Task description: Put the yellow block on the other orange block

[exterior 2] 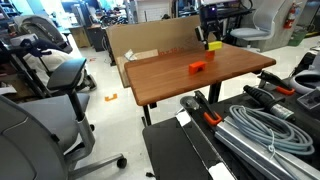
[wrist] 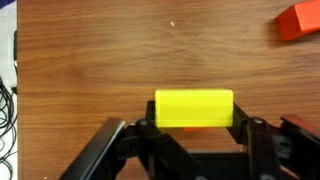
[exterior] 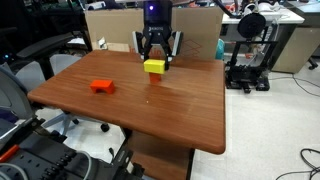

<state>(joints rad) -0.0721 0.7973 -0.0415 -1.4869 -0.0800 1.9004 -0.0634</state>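
Next, my gripper releases the yellow block on top of the small orange cube [exterior: 152,66] [wrist: 196,115], toward the far side of the table.
The yellow block [wrist: 194,108] lies crosswise between my gripper's [wrist: 194,112] two fingers, whose pads touch its two short ends. The gripper is shut on it. A thin orange sliver [wrist: 190,128] shows just under the block's near edge. This seems to be the small orange cube, almost wholly hidden beneath the block. In both exterior views the gripper [exterior: 157,62] [exterior 2: 212,42] points down at the far side of the table, with the yellow block [exterior: 153,67] [exterior 2: 214,45] low over the tabletop.
The flatter orange-red block [exterior: 101,86] [exterior 2: 197,67] [wrist: 300,20] lies apart on the wooden table [exterior: 180,110]. A cardboard panel [exterior: 200,35] stands behind the table's far edge. Chairs, cables and equipment surround the table.
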